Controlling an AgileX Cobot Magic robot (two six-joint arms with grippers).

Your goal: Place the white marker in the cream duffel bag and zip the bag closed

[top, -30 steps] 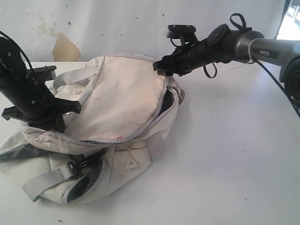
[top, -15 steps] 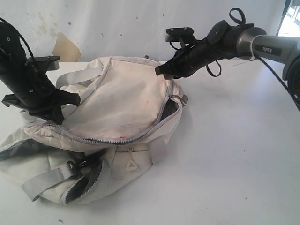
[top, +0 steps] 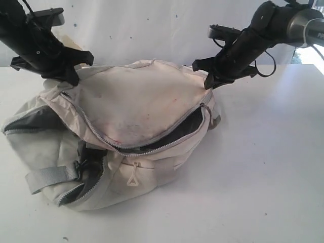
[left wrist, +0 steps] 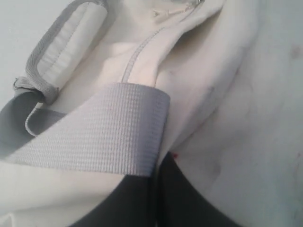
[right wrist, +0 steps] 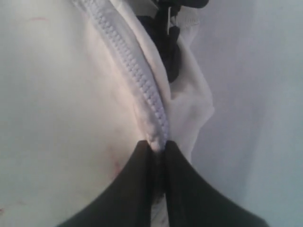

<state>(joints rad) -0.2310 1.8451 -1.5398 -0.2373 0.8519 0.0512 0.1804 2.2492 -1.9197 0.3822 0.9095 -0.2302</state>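
My left gripper will let the fabric drop gently onto the cream duffel bag's end (top: pixel 81 94) above the grey strap and buckle.
The cream duffel bag (top: pixel 136 101) lies on the white table, smudged with reddish stains, its top held up at both ends. My left gripper (top: pixel 70 77) is shut on the bag's fabric beside a grey webbing strap (left wrist: pixel 104 137); in the left wrist view the left gripper (left wrist: pixel 158 158) has its jaws pressed together on cloth. My right gripper (top: pixel 207 81) is shut on the bag's zipper edge (right wrist: pixel 142 80), and the right gripper (right wrist: pixel 158 145) pinches it in the right wrist view. The main zipper gapes dark at the right end (top: pixel 179 130). The white marker is out of view.
A side pocket zipper (top: pixel 86 179) stands partly open at the bag's front left, next to a grey strap and buckle (top: pixel 50 177). A pull tab (top: pixel 133 177) hangs at the front. Bare white table (top: pixel 263 167) stretches to the right; a stained wall stands behind.
The left gripper has risen with the bag's top edge, pulling it up and taut. The right gripper has closed on the zipper edge, and the main opening gapes wider at the right.
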